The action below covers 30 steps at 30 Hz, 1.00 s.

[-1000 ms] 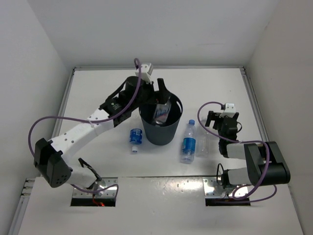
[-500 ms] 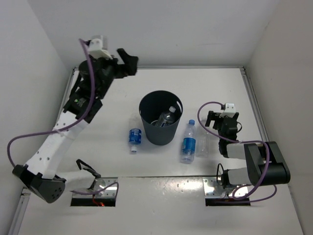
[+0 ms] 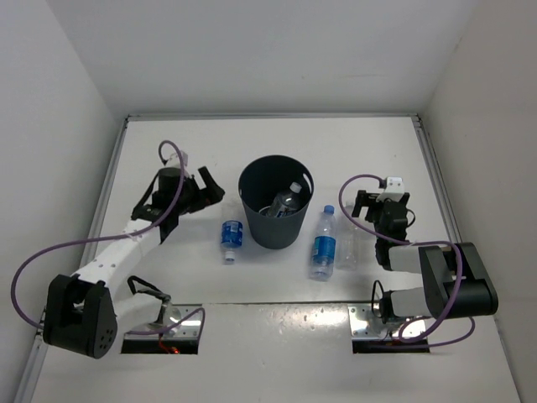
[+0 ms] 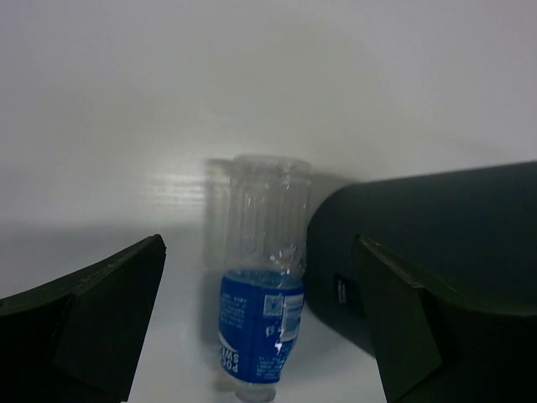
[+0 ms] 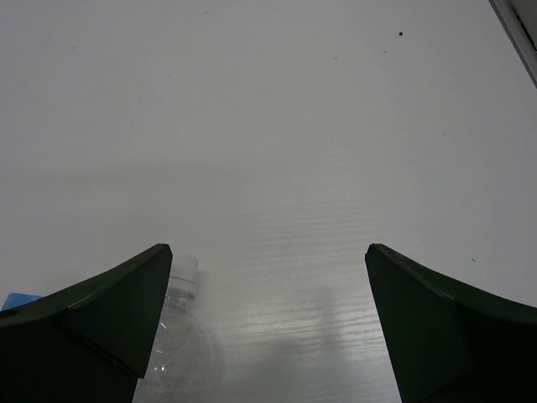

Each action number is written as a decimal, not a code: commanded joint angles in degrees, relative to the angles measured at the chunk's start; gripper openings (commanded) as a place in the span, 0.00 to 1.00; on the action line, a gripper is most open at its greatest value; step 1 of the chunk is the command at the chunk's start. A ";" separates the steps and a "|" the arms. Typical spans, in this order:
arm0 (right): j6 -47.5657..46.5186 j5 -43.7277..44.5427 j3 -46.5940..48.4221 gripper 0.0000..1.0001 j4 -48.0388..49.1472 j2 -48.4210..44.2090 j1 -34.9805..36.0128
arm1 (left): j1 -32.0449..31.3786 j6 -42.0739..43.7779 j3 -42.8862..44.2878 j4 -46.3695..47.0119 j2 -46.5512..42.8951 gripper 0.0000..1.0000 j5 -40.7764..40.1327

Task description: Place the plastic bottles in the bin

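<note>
The next place for my left gripper to close is the middle of the short blue-labelled bottle (image 3: 232, 222) (image 4: 264, 273), where its clear bottom half meets the label.
The dark bin (image 3: 275, 220) stands mid-table with one clear bottle (image 3: 286, 200) lying inside. A short blue-labelled bottle (image 3: 232, 236) lies against the bin's left side; in the left wrist view it (image 4: 262, 302) lies in line with the gap between the fingers, a little ahead of them, beside the bin (image 4: 428, 243). My left gripper (image 3: 210, 191) (image 4: 258, 252) is open and empty, just left of the bin. A tall blue-capped bottle (image 3: 322, 244) and a plain clear one (image 3: 347, 246) (image 5: 178, 340) lie to the right of the bin. My right gripper (image 3: 367, 204) (image 5: 268, 252) is open and empty beside them.
White walls close the table on the left, back and right. A raised rail (image 3: 436, 172) runs along the right edge and shows in the right wrist view (image 5: 518, 34). Purple cables loop from both arms.
The left gripper held a bottle over the bin, let it go into the bin, swung up to the back left, then came down low to the left of the bin. The right arm has not moved.
</note>
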 commanded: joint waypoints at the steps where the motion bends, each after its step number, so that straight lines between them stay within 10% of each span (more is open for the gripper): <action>1: -0.20 -1.54 1.16 1.00 4.71 -0.56 -0.68 | -0.40 -1.65 -3.62 9.46 -1.71 1.00 6.98; 26: 0.33 -2.07 1.16 1.00 4.72 -0.56 -0.68 | -7.53 6.53 -7.94 11.05 18.13 1.00 7.86; 30: 0.33 -2.07 1.16 1.00 4.72 -0.56 -0.68 | -7.00 7.15 -5.93 9.21 21.83 0.81 11.80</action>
